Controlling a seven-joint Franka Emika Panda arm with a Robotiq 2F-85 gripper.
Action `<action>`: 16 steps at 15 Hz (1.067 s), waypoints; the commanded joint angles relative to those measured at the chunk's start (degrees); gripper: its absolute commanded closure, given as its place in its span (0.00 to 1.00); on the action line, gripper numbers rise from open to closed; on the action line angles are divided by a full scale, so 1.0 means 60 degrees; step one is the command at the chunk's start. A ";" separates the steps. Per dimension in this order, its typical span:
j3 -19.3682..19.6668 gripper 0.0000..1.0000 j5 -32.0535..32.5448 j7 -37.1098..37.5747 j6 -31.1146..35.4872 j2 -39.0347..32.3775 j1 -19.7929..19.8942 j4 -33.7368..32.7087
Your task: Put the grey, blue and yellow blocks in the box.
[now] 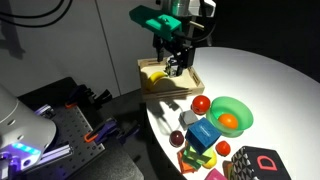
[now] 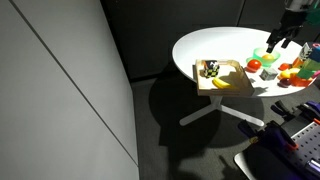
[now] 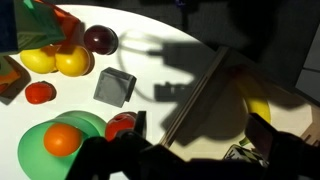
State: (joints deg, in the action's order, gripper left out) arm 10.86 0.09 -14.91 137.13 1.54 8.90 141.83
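Observation:
The robot's gripper will next move to the grey block beside the red ball and grip the grey block's opposite sides [image 1: 187, 117] [image 3: 115, 87].
The box [image 1: 188, 84] is a shallow light-wood tray at the table's edge, also seen in the other exterior view [image 2: 236, 72]. In the wrist view its rim [image 3: 196, 92] runs diagonally. My gripper [image 1: 176, 62] hangs open and empty above the table, beside the box; its dark fingers [image 3: 271, 135] frame the bottom of the wrist view. The grey block [image 3: 114, 86] stands on the white table outside the box, left of the rim. The light-blue block [image 1: 203, 133] sits further along the table, near a small yellow-green block [image 1: 224, 148].
A yellow banana toy [image 1: 155, 77] and a small dark object [image 2: 210, 68] lie in the box. A green bowl [image 1: 238, 104] holds an orange ball [image 1: 228, 121]. A red ball [image 1: 201, 104], a dark red ball [image 3: 100, 40] and a black box marked D [image 1: 262, 162] stand nearby.

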 commanded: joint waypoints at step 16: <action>0.0144 0.00 0.0453 0.0271 0.0473 -0.1240 0.0360 -0.0294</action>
State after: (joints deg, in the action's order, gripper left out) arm 11.36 0.86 -14.80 138.64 -3.12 10.18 141.44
